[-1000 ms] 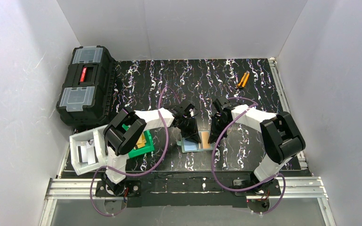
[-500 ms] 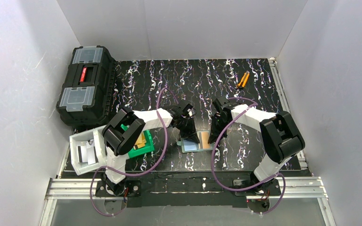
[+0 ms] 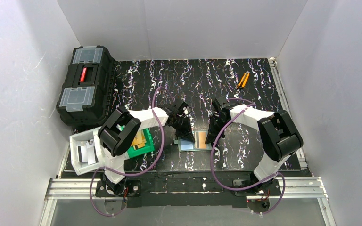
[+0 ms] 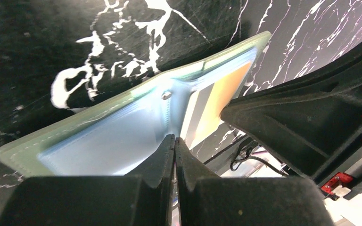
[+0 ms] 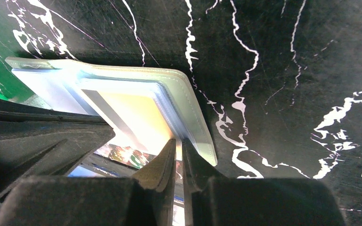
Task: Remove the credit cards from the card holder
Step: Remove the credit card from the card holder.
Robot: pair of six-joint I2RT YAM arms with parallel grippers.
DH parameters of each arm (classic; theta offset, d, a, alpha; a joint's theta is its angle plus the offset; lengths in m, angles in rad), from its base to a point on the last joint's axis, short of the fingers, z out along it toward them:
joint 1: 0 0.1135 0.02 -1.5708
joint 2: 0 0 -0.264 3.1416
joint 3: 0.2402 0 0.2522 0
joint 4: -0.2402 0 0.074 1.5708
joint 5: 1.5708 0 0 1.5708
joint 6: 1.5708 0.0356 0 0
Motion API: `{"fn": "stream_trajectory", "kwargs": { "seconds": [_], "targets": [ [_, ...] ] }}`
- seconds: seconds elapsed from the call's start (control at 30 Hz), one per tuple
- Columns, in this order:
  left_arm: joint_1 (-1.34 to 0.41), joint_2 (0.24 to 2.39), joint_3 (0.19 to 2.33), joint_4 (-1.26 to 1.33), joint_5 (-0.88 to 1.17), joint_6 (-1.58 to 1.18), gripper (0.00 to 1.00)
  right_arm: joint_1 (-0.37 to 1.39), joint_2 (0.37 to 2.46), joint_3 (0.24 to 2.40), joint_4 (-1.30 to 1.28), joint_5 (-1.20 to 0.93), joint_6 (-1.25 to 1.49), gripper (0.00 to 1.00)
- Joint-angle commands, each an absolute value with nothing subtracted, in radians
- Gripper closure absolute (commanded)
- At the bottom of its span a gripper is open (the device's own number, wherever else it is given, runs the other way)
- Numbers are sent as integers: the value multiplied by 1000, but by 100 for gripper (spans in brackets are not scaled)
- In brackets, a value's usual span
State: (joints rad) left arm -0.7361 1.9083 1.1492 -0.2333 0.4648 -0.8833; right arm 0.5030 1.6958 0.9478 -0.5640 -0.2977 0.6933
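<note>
The left gripper is closed at the middle fold beside the orange credit card, so it should open, pinch the card's inner edge (image 4: 188, 121) and pull the card out.
The card holder (image 3: 187, 145) lies open on the black marbled table between my two grippers, pale blue inside. An orange credit card (image 3: 201, 138) with a dark stripe sits in its right pocket. My left gripper (image 4: 175, 138) is shut with nothing between its tips, which press on the holder (image 4: 99, 143) at the middle fold, just left of the card (image 4: 221, 94). My right gripper (image 5: 179, 142) is closed down to a thin slit on the near edge of the card (image 5: 132, 110), beside the holder's green rim (image 5: 188, 99).
A bright green bin (image 3: 140, 149) with gold-tan cards in it stands left of the holder, and a white bin (image 3: 86, 153) lies further left. A black toolbox (image 3: 85, 84) stands at the back left. An orange tool (image 3: 242, 80) lies at the back right.
My left gripper has shut and shifted slightly left onto the holder's fold. The right gripper has narrowed a little and stayed at the card's edge.
</note>
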Motion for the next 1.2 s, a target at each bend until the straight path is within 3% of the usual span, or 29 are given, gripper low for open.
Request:
{"fn": "stream_trajectory", "kwargs": {
  "seconds": [0.0, 0.4, 0.53, 0.9, 1.07, 1.17],
  "targets": [
    [-708, 1828, 1123, -287, 459, -850, 100, 507, 1753, 903, -540, -184, 679, 85],
    [-691, 1822, 1107, -194, 540, -842, 100, 505, 1763, 903, -522, -211, 676, 79],
    [-691, 1842, 1103, -163, 556, -860, 91, 506, 1767, 905, -522, -212, 676, 80],
    [-690, 1865, 1060, -103, 542, -876, 79, 526, 1805, 949, -557, -199, 668, 74],
    [-691, 1873, 1037, -51, 565, -894, 79, 540, 1816, 959, -569, -185, 680, 90],
    [-690, 1879, 1023, -24, 572, -900, 79, 552, 1816, 977, -584, -170, 682, 91]
  ]
}}
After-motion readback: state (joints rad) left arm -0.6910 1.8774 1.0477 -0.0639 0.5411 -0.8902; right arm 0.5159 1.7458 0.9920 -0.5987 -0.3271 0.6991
